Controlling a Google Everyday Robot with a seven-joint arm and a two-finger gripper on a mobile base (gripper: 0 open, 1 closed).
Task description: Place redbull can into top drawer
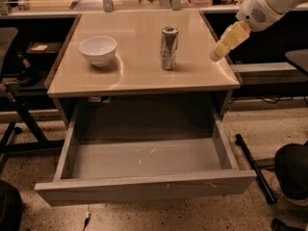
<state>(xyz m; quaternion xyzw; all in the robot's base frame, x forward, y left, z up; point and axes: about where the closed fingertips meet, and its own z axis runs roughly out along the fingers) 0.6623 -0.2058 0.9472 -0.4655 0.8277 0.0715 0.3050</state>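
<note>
Next, my gripper closes around the middle of the redbull can point(169, 50), which is standing upright on the beige table top.
The redbull can point(169, 48) stands upright on the beige table top point(139, 76), right of centre. The top drawer point(144, 160) is pulled wide open below the table, its grey floor bare with scuffed whitish marks. My gripper point(219, 52) hangs over the table's right edge, to the right of the can and apart from it, with nothing seen in it. Its cream-coloured fingers point(228, 40) point down and to the left.
A white bowl point(98, 50) sits on the left part of the table. Dark chair parts stand at the left point(14, 81) and at the lower right point(291, 170). A black bar point(252, 165) lies on the floor right of the drawer. A counter with clutter runs behind.
</note>
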